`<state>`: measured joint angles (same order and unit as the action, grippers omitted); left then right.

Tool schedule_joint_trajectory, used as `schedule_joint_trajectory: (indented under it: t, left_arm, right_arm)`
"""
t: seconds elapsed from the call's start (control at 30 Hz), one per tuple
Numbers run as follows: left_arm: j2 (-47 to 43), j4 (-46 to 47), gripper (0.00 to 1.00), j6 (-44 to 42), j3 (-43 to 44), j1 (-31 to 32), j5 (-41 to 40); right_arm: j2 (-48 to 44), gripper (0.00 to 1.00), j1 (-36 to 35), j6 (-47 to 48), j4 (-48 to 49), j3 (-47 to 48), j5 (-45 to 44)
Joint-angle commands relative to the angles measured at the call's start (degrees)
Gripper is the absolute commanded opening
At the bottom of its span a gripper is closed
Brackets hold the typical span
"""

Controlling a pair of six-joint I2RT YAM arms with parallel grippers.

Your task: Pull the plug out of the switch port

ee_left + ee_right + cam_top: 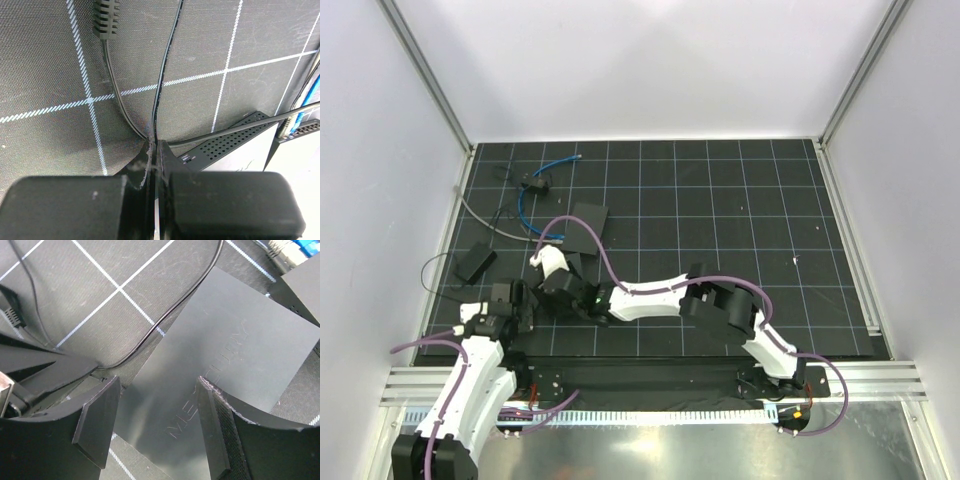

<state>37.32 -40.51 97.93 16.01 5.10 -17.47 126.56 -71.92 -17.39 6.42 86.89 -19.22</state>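
Observation:
The slab's flat top is wider than the fingers of my right gripper can span, so my right gripper should next bring its fingers closer together over the top, farther from my left gripper, not try to grip the slab across.
The switch, a compact matte-black box [588, 222], lies on the gridded mat; a corner of it shows in the right wrist view [306, 290]. The bright-blue cable [524, 205] loops to the box's lower left edge. Its end [300, 245] shows beside a grey connector, but I cannot see the plug in the port clearly. My right gripper [156, 405] is open over a flat black slab [225, 345] just short of the switch, the slab's top wider than the gap between its fingers. My left gripper [155, 150] is shut, its tips on the mat where thin black wires [165, 75] meet.
A black adapter [475, 263] and its ribbed strain relief [106, 20] lie at the left. A grey cable [485, 220] and a small black device [535, 183] lie farther back. The slab's perforated side [235, 142] is right of my left gripper. Walls enclose the mat.

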Motion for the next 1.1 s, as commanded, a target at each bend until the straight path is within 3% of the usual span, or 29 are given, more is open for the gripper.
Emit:
schedule_joint_trajectory:
  t: [0.0,0.33,0.63,0.77,1.07]
  left_arm:
    - [-1.0,-1.3,0.00,1.6,-1.2,-0.3,1.0]
    - [-3.7,-3.3,0.00,4.0,-1.2,-0.2,-0.3]
    - [-6.7,-4.3,0.00,5.3,-1.5,-0.3,-0.8]
    - [-6.8,-4.7,0.00,4.8,-1.4,-0.3,-0.5]
    - [-6.5,-4.8,0.00,3.8,-1.2,-0.3,-0.2]
  right_arm:
    - [5.4,0.69,0.0,-2.5,-9.0,-1.8,-7.1]
    - [6.2,0.62,-0.1,-4.2,-12.7,-2.8,-11.3]
    - [5.6,0.64,-0.2,-4.1,-9.9,-4.4,-5.7]
    - [0.8,0.64,0.0,-2.0,-2.0,-9.5,-3.7]
    - [-6.7,0.59,1.5,0.8,1.8,-12.4,6.8]
